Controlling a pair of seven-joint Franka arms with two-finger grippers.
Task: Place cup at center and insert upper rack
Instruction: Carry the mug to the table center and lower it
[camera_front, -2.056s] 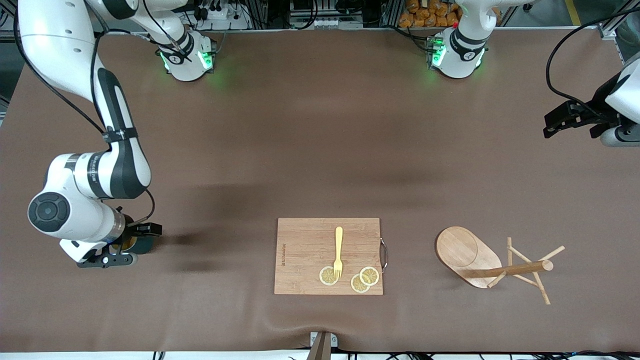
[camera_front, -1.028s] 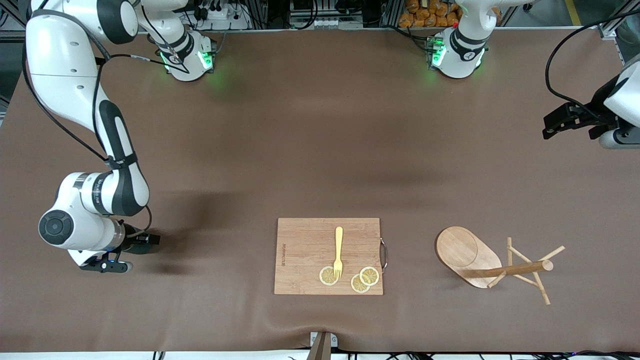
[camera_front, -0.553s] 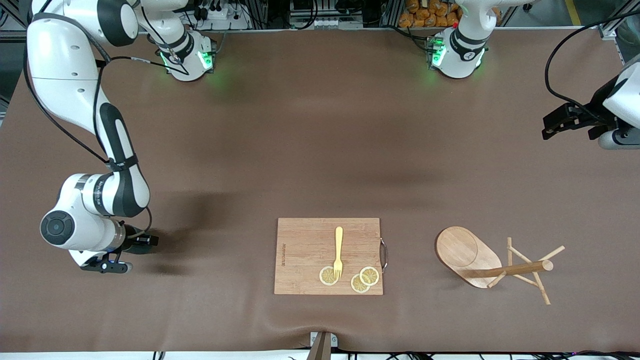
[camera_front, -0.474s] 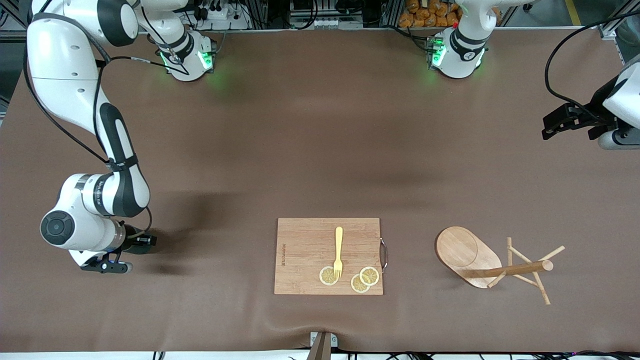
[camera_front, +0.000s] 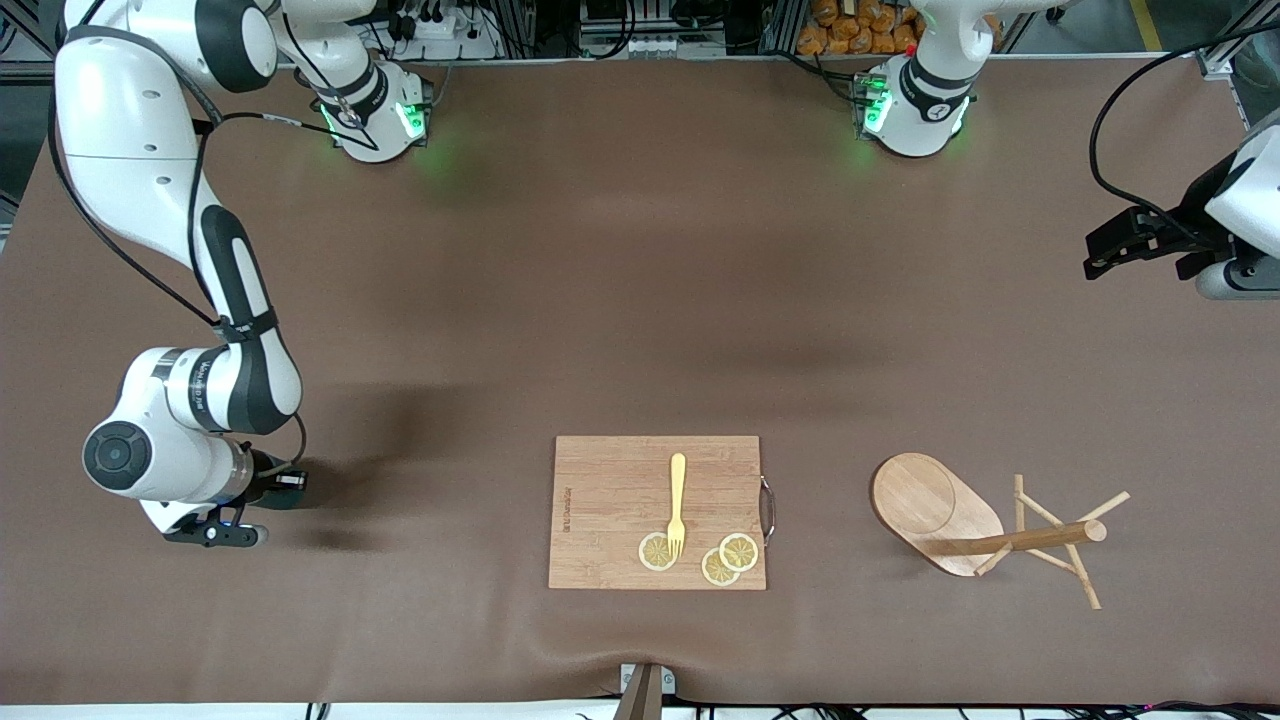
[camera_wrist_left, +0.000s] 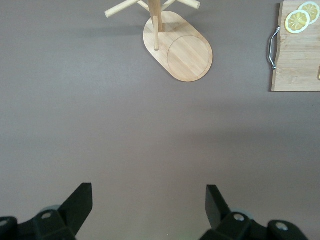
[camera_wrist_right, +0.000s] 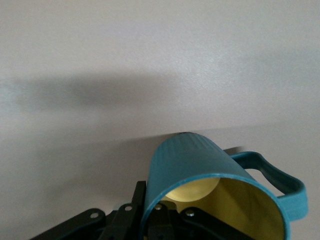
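Observation:
Next, my right gripper releases the cup on the bare brown cloth (camera_front: 656, 322) that lies between my base and the cutting board, on the side the handle of the fork points to.
The cup (camera_wrist_right: 200, 165), teal with a yellow inside and a side handle, shows in the right wrist view. My right gripper (camera_wrist_right: 152, 207) is shut on its wall, one finger inside and one outside. In the front view this gripper (camera_front: 262, 490) is low at the right arm's end of the table, and the wrist hides the cup. The upper rack (camera_front: 940, 510), a bamboo mug tree, stands upright toward the left arm's end, and its oval base (camera_wrist_left: 182, 50) also shows in the left wrist view. My left gripper (camera_front: 1100, 262) (camera_wrist_left: 148, 195) waits open and holds nothing.
A wooden cutting board (camera_front: 655, 510) with a metal handle lies midway along the table, near the front camera. A yellow fork (camera_front: 677, 500) and three lemon slices (camera_front: 725, 560) lie on it. Brown cloth covers the table (camera_front: 640, 300).
My right gripper has come down over the cup and shut on its wall. The left arm, the rack and the board have not moved.

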